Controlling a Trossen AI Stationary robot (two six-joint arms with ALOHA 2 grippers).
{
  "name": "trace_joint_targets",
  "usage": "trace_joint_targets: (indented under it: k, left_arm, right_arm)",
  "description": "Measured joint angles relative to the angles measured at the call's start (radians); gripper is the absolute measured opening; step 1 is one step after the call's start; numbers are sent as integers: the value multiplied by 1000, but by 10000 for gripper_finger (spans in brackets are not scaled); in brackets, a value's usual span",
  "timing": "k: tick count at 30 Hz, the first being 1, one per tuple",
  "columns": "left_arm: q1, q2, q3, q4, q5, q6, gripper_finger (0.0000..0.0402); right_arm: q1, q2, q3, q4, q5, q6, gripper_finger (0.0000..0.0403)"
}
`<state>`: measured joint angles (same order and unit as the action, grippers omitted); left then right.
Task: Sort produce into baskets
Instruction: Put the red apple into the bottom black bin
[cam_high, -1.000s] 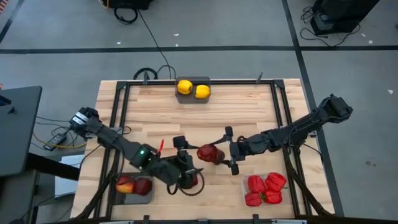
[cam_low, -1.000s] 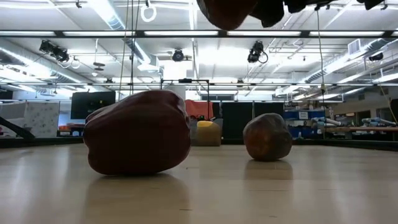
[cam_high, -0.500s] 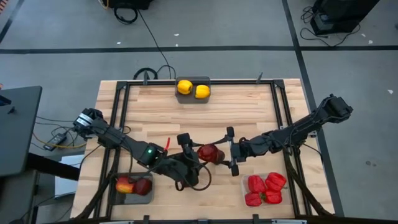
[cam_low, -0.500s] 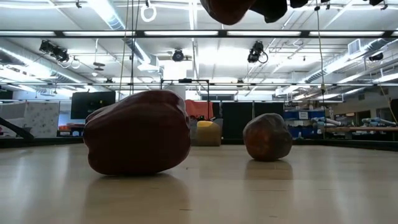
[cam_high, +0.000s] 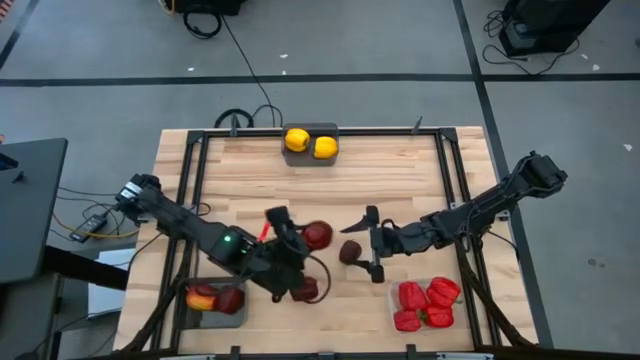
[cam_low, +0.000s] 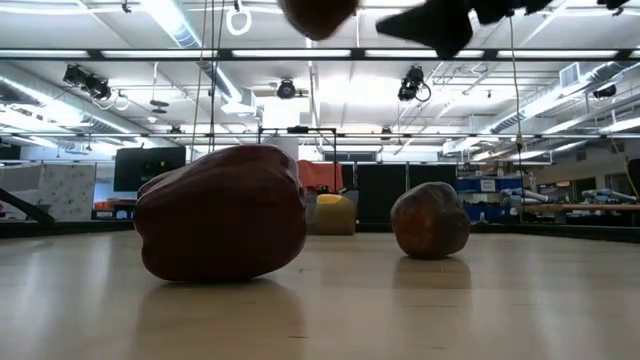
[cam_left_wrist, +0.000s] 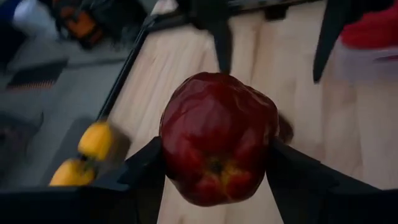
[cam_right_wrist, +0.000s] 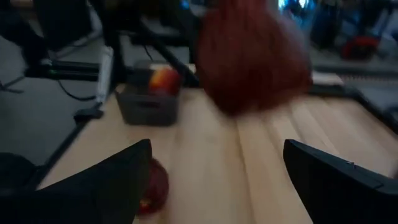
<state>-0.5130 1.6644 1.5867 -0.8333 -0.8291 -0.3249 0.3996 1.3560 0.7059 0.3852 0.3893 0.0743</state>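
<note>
Next, I let go of the dark red apple with my left gripper in the basket (cam_high: 228, 306) that has the red-and-yellow apple in it. The dark red apple in my left gripper is above the table's middle.
My left gripper (cam_high: 312, 236) is shut on a dark red apple (cam_left_wrist: 217, 146) above the table's middle; the apple also shows at the top of the low view (cam_low: 318, 14). My right gripper (cam_high: 371, 242) is open and empty just right of it, fingers pointing at the apple (cam_right_wrist: 252, 59). A dark maroon fruit (cam_high: 350, 252) and a red fruit (cam_high: 306, 288) rest on the table. The left basket (cam_high: 205, 318) holds two red-orange apples, the right basket (cam_high: 392, 297) red peppers, and the far basket (cam_high: 310, 128) two yellow fruits. My left gripper pinches the apple between its two fingers (cam_left_wrist: 144, 169), one on each opposite side (cam_left_wrist: 171, 149). The fingers come from the table's left, roughly level. The apple is lifted clear of the table, its dimpled end (cam_left_wrist: 214, 167) turned toward the wrist.
The two loose fruits loom large in the low view, a maroon one (cam_low: 220, 212) near and a smaller one (cam_low: 430, 220) farther back. A black frame rail (cam_high: 190, 200) runs along the table's sides. Bare wood lies between the far basket and the grippers.
The apple has passed from my right gripper to my left. My left gripper has come in from the left toward the apple, taken hold and drawn it a little toward the table's left and far edge. My right gripper has let go and stayed in place.
</note>
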Motion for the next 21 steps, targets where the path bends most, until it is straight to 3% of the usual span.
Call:
trace_joint_targets:
  k: [4, 10, 18, 21]
  left_arm:
    - [-41, 1, 91, -306, 62, -194, 240]
    - [-112, 1, 113, -605, 353, -493, 245]
    - [-271, 2, 8, -597, 699, -827, 246]
    - [-340, 4, -24, -544, 756, -937, 247]
  right_arm:
    - [-3, 0, 0, -109, 75, 114, 367]
    - [-2, 0, -1, -205, 85, 208, 357]
    - [11, 0, -1, -196, 81, 213, 350]
    - [21, 0, -1, -188, 57, 183, 350]
